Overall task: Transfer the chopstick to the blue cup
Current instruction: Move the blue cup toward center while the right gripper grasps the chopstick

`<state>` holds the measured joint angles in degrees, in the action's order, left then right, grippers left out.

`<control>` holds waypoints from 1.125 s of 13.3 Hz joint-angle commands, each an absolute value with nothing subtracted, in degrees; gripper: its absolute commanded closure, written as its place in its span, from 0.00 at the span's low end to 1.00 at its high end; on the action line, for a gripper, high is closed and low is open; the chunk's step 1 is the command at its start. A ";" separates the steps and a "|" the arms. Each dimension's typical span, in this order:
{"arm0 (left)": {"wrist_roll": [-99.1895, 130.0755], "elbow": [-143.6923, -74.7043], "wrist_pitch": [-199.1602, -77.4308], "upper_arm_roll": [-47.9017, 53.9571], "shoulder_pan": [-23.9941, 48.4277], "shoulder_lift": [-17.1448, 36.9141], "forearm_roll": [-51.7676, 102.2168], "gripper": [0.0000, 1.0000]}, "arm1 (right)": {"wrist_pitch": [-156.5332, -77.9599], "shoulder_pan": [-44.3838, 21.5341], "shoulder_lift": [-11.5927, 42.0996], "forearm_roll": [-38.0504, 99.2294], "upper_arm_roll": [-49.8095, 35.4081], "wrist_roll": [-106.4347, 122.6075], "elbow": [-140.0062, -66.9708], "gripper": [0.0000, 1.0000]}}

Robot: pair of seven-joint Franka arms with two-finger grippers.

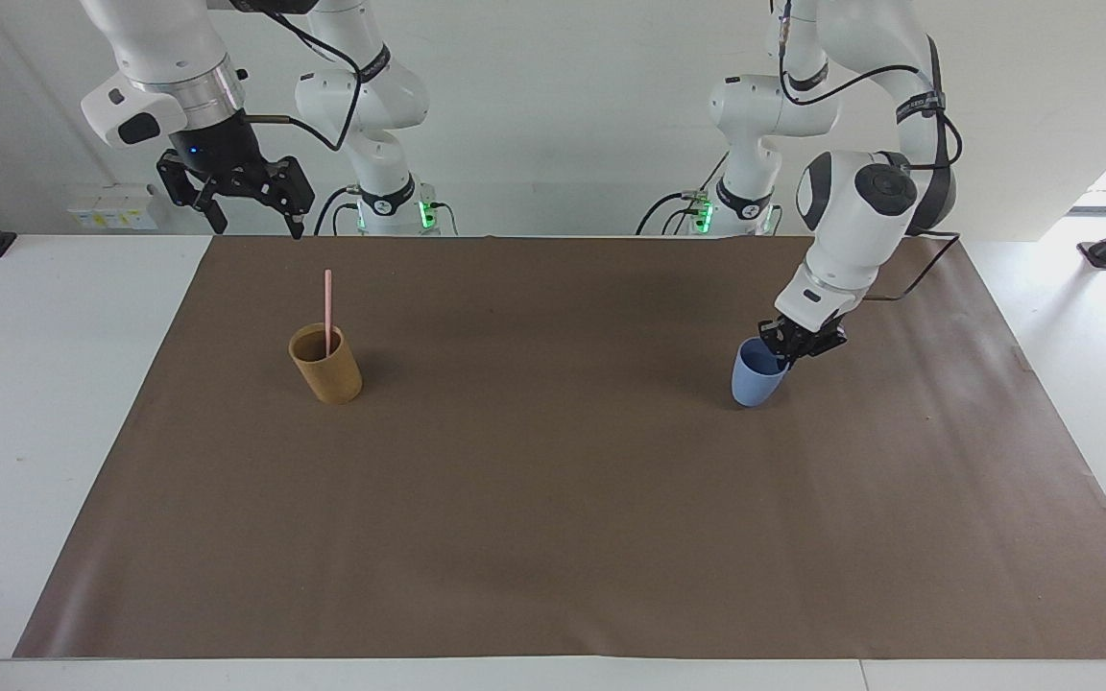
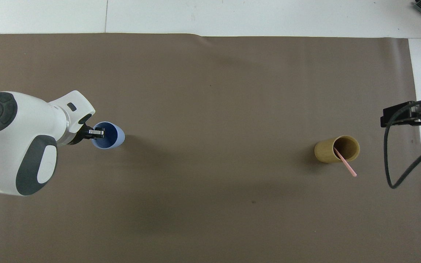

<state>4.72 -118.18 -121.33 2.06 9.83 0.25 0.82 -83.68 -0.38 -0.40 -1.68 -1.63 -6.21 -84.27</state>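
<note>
Next, I let go of the blue cup with my left gripper, upright near the middle of the brown mat (image 2: 224,144), facing the tan cup.
The blue cup (image 1: 753,382) is held just above the brown mat toward the left arm's end, leaning a little. My left gripper (image 1: 789,349) is shut on the part of its rim nearest that end, one finger inside the cup; from above the left gripper (image 2: 98,133) sits at the edge of the blue cup (image 2: 113,138). The pale-pink chopstick (image 1: 327,305) stands in a tan cup (image 1: 327,372) toward the right arm's end, and the overhead view shows the chopstick (image 2: 346,165) leaning over the rim of the tan cup (image 2: 326,153). My right gripper (image 1: 246,203) hangs open in the air beside the mat's edge.
A brown mat (image 1: 553,499) covers most of the white table (image 1: 25,403). Only the tan cup stands on it. A black cable (image 2: 397,171) hangs from the right arm over the mat's end.
</note>
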 commanded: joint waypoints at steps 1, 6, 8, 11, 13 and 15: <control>6.92 -106.56 -111.56 1.76 12.90 3.59 0.53 1.00 | -84.90 0.35 -1.75 -0.53 -2.20 -5.27 -86.04 0.00; 19.58 -101.52 -112.32 1.93 24.23 7.89 2.54 1.00 | -92.10 0.62 -4.65 -0.53 -2.11 -5.01 -93.14 0.00; 25.98 -93.91 -114.07 1.93 29.60 15.08 2.72 1.00 | -92.11 0.62 -4.66 -0.61 -2.11 -5.10 -95.70 0.00; 28.83 -91.58 -118.89 2.02 33.64 18.81 2.55 1.00 | -95.08 0.44 -7.37 -0.70 -2.11 -5.19 -103.76 0.00; 28.92 -91.85 -122.07 1.93 35.85 20.74 2.64 1.00 | -98.77 0.53 -10.01 -1.05 -2.02 -5.10 -111.06 0.12; 28.92 -92.11 -122.26 2.02 36.38 21.09 2.72 1.00 | -100.10 0.53 -10.28 -1.05 -2.02 -5.18 -114.68 0.16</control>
